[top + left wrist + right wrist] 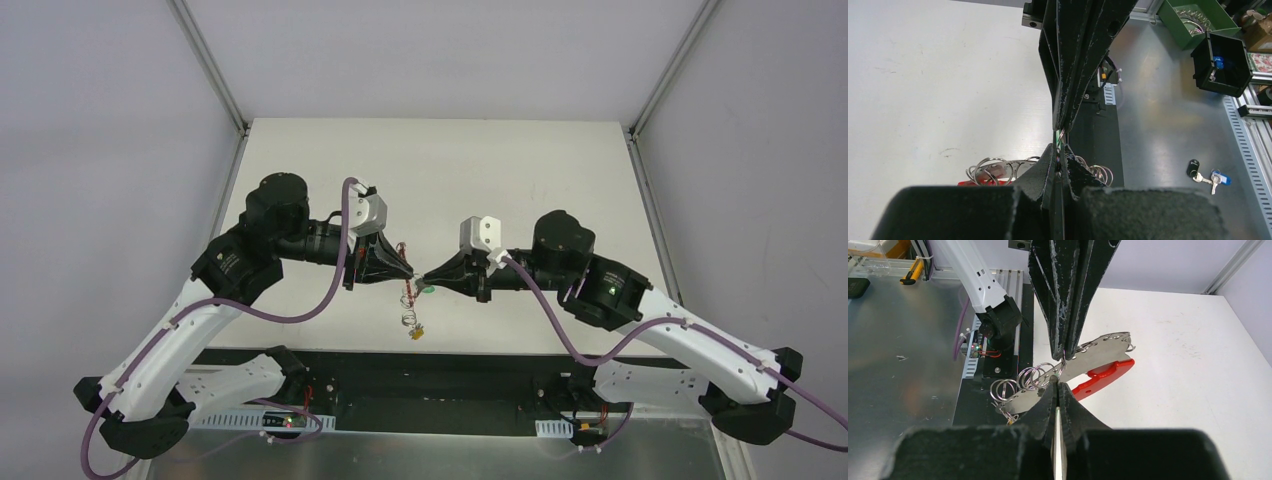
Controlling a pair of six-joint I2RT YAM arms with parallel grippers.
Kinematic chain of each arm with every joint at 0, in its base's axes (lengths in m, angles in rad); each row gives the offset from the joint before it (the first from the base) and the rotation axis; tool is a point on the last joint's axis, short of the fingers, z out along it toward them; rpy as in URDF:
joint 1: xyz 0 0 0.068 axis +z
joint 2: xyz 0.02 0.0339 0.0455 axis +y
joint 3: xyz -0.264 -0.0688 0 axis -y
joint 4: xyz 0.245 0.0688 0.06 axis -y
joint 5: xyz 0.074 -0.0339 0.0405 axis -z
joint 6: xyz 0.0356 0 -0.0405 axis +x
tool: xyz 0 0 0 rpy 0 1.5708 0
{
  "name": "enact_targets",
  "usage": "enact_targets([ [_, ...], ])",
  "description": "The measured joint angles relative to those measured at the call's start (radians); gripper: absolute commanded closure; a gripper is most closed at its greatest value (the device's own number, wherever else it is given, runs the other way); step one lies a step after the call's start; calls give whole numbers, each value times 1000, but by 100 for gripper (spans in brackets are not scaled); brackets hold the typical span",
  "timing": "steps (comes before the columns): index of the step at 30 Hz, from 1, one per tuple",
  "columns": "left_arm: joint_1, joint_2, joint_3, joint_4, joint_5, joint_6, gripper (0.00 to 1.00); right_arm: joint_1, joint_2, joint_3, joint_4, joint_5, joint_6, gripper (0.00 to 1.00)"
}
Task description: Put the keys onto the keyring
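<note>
The robot's left gripper pinches the wire ring close to the green-tagged key, so the right gripper should carry both while the left gripper takes the ring farther [1061, 371] along.
The keyring [404, 292] hangs in the air between my two grippers over the table's near edge. In the right wrist view its grey plate [1098, 357] and red part [1105, 374] show, with silver wire rings [1032, 377] along it. A yellow-tagged key [418, 335] dangles from its low end. My left gripper [411, 274] is shut on one wire ring, seen pinched in the left wrist view [1060, 150]. My right gripper [424, 279] meets it tip to tip, shut on a thin green-tagged key [428, 290]; only the key's edge shows between the pads [1058, 382]. A red-tagged key is not in view.
Beyond the table's near edge lies a metal floor with a green bin [1198, 20], a black bin [1223, 62] and a loose bunch of blue-tagged keys [1210, 176]. The left arm's base [993, 315] stands by that edge. White table [520, 170] stretches behind the grippers.
</note>
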Motion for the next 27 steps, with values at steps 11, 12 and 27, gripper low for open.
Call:
enact_targets([
  [11, 0, -9, -19, 27, 1, -18, 100, 0, -11, 0, -13, 13, 0, 100],
  [12, 0, -10, -20, 28, 1, -18, 100, 0, -11, 0, -13, 13, 0, 100],
  [27, 0, -16, -46, 47, -3, -18, 100, 4, -11, 3, -35, 21, -2, 100],
])
